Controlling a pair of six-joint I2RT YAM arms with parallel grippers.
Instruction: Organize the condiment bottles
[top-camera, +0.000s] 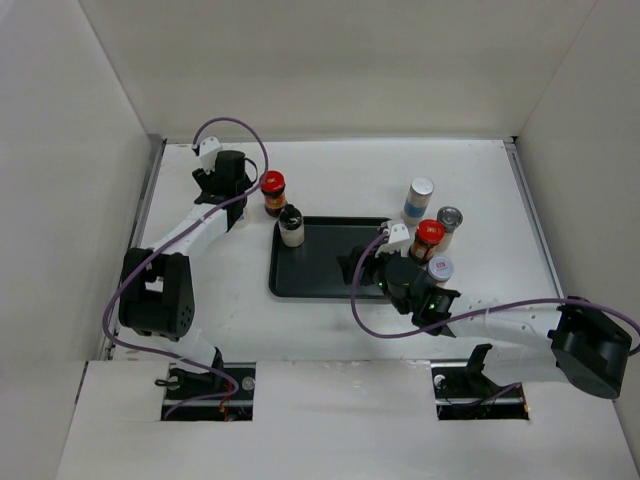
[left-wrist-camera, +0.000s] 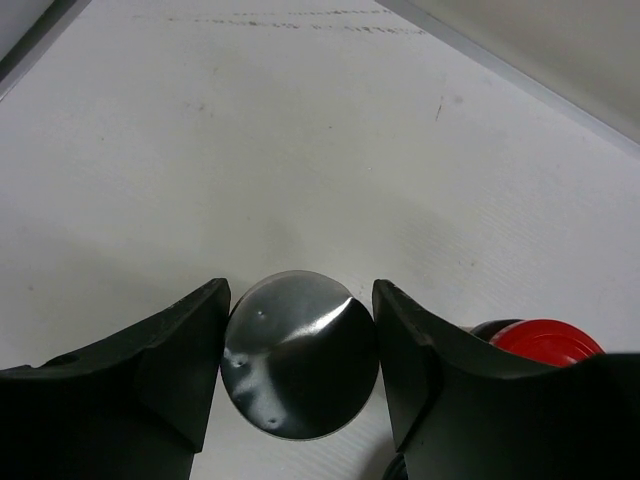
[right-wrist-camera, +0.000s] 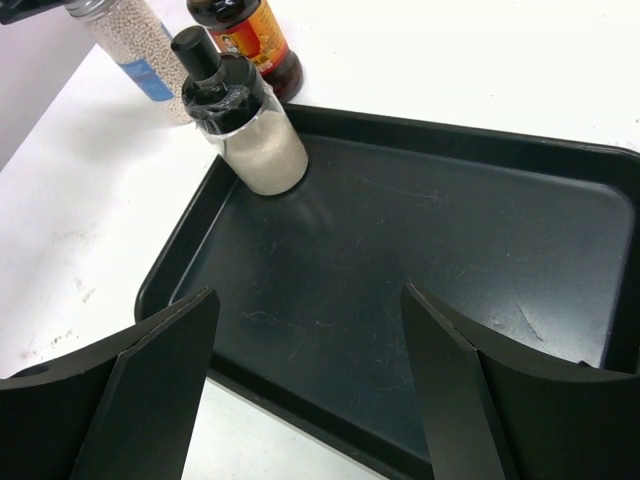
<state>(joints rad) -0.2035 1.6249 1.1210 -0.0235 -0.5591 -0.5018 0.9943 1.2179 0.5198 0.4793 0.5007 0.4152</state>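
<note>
I will set the white shaker on the black tray (top-camera: 322, 237) close beside the black-capped bottle, using my left gripper. The shaker is still standing on the table.
My left gripper (top-camera: 228, 178) (left-wrist-camera: 300, 292) is shut on the silver lid of a white shaker (left-wrist-camera: 298, 355) standing on the table; the top view hides this shaker. A red-lidded dark jar (top-camera: 273, 190) (left-wrist-camera: 542, 340) stands just to its right. A black-capped bottle (top-camera: 291, 225) (right-wrist-camera: 240, 110) stands in the far left corner of the black tray (top-camera: 325, 275). My right gripper (top-camera: 376, 262) (right-wrist-camera: 308, 300) is open and empty over the tray's near right part. To the right of the tray stand a white shaker (top-camera: 420, 198), a red-lidded jar (top-camera: 428, 238), a silver-lidded bottle (top-camera: 450, 218) and a white-lidded container (top-camera: 440, 268).
The tray floor (right-wrist-camera: 430, 250) is bare apart from the black-capped bottle. White walls enclose the table at the back and both sides. Purple cables loop over both arms. The right arm's wrist sits close to the group of bottles on the right.
</note>
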